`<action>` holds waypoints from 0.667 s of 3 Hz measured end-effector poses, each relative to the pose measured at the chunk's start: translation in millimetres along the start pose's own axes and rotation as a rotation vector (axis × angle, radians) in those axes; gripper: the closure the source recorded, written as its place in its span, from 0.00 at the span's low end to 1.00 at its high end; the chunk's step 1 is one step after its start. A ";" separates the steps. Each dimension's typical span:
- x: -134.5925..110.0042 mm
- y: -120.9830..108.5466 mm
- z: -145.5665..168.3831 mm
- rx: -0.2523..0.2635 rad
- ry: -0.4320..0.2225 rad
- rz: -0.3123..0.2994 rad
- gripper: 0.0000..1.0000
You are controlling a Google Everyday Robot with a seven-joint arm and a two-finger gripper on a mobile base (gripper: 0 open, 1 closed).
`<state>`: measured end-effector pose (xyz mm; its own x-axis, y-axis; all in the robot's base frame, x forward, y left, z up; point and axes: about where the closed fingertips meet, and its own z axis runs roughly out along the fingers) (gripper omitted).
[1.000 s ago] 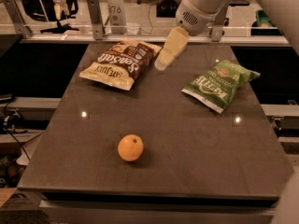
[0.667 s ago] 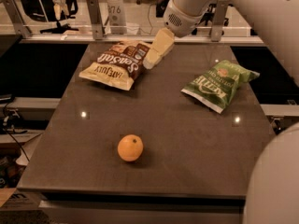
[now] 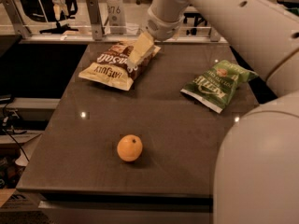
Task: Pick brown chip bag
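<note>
I should next move my gripper to the brown chip bag's middle [image 3: 119, 59], toward its far edge, and close it there, between the two ends of the bag.
The brown chip bag [image 3: 112, 64], dark brown and cream-yellow with white "Sea Salt" lettering, lies flat at the far left of the dark table [image 3: 163, 115]. My gripper [image 3: 139, 50] hangs from the white arm coming in from the upper right. It is over the right end of the brown bag, its cream-coloured fingers [image 3: 141, 48] pointing down and left at the bag. The bag rests on the table.
A green chip bag [image 3: 217, 83] lies at the right of the table. An orange [image 3: 130, 148] sits near the front middle. My white arm [image 3: 243, 31] fills the upper right and lower right. A metal rail [image 3: 93, 17] runs behind the table.
My gripper has moved left, from beside the brown bag's right edge to over its right end. The bags and the orange have stayed where they were.
</note>
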<state>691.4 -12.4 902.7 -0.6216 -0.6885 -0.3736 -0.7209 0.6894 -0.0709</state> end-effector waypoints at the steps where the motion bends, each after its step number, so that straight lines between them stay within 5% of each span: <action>1: -12.3 -0.3 20.1 0.026 0.024 0.081 0.00; 2: -27.1 3.9 33.4 0.006 0.040 0.140 0.00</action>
<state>715.7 16.4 881.7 -0.7277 -0.5937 -0.3434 -0.6244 0.7807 -0.0265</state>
